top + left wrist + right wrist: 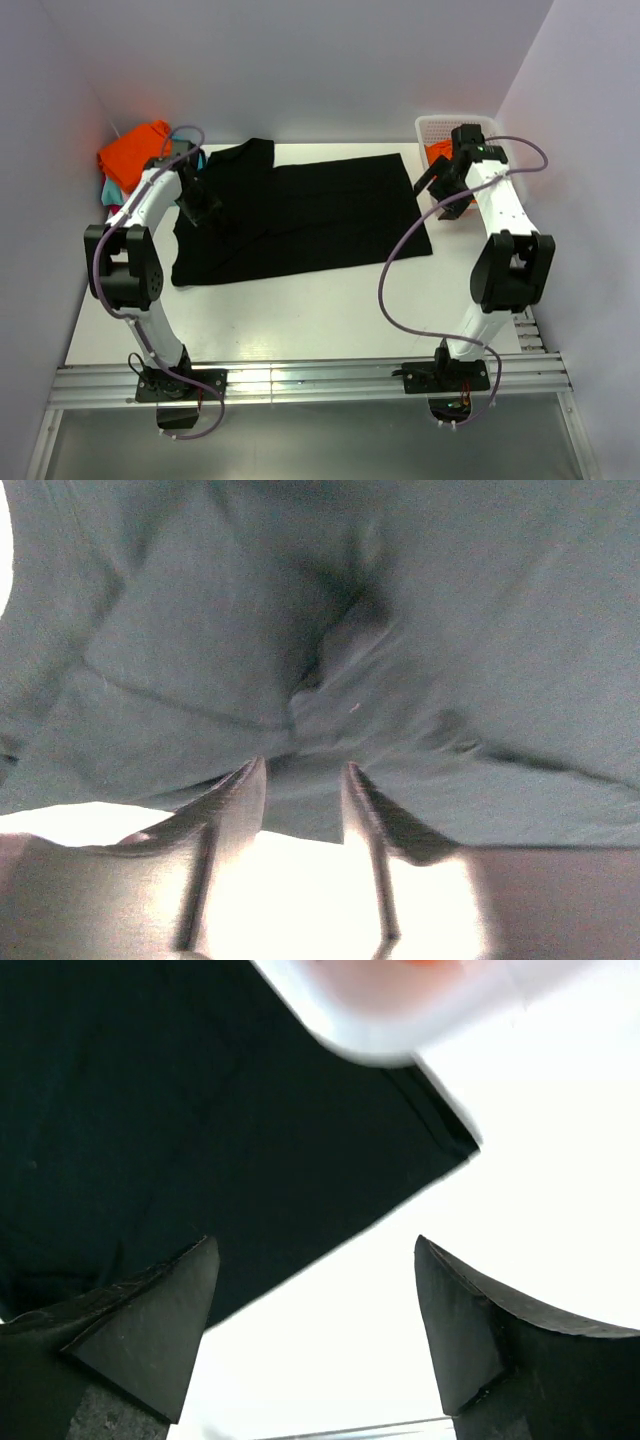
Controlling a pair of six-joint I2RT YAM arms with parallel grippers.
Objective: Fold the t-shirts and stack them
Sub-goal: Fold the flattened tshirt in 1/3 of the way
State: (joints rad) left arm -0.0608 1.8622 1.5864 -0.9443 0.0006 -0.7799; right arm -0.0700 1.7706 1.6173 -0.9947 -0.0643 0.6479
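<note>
The black t-shirt has a bunched fold ahead of the left gripper's fingers, so next the left gripper pinches that loose cloth (315,692) and smooths it toward the back before folding.
A large black t-shirt (310,215) lies spread flat across the middle of the table, one sleeve folded up at the back left. My left gripper (205,208) hovers above its left part. In the left wrist view the gripper (300,765) is partly open above a bunched fold of the black cloth (450,630), with creases running out from the fold. My right gripper (445,190) hovers open and empty over the shirt's right edge. In the right wrist view the gripper (312,1245) has bare table between its fingers, beside the shirt's corner (150,1110).
An orange shirt (135,148) lies on a pile with teal cloth (113,190) at the back left corner. A white lattice basket (440,128) with orange cloth inside stands at the back right, close to my right gripper. It shows blurred in the right wrist view (400,1020).
</note>
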